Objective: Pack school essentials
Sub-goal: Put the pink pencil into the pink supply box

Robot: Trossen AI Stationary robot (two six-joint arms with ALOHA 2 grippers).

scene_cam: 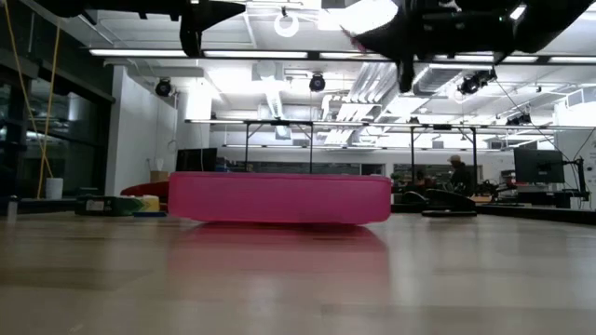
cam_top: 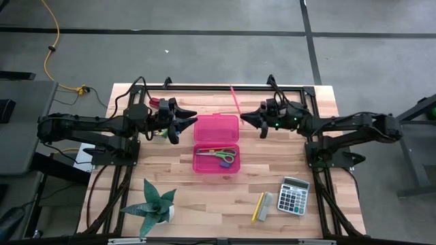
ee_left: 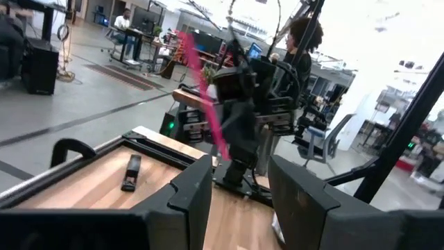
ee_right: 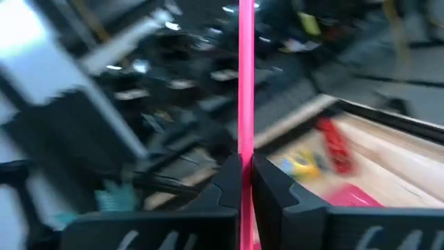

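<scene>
The robot's right gripper should put the pink pencil down between the blue eraser and the pink case's near side (cam_top: 216, 167).
The pink case (cam_top: 216, 144) lies open at the table's middle, with scissors (cam_top: 219, 155) in its near half. My right gripper (cam_top: 246, 118) hovers level above the case's far right corner, shut on a thin pink pencil (cam_top: 236, 101). My left gripper (cam_top: 182, 121) hangs open beside the case's far left corner, its fingers (ee_left: 191, 198) with nothing between them. A yellow pencil (cam_top: 257, 207) and a small grey block (cam_top: 266, 202) lie flat on the table at the near right. In the low view the case (scene_cam: 279, 197) rests on the table and both grippers hang high above it. My right gripper pinches the pink pencil's shaft (ee_right: 245, 149) between its two fingers (ee_right: 227, 182). The fingers are level, coming from the table's right, and lie across the pencil. The pencil is lifted clear, and most of its length (cam_top: 232, 91) sticks out toward the far edge.
A calculator (cam_top: 294, 196) sits at the near right beside the grey block. A green spiky plant (cam_top: 153, 207) stands at the near left. Red and yellow items (ee_right: 326, 153) lie by the left arm's base. A black frame (cam_top: 204, 87) runs along the far edge.
</scene>
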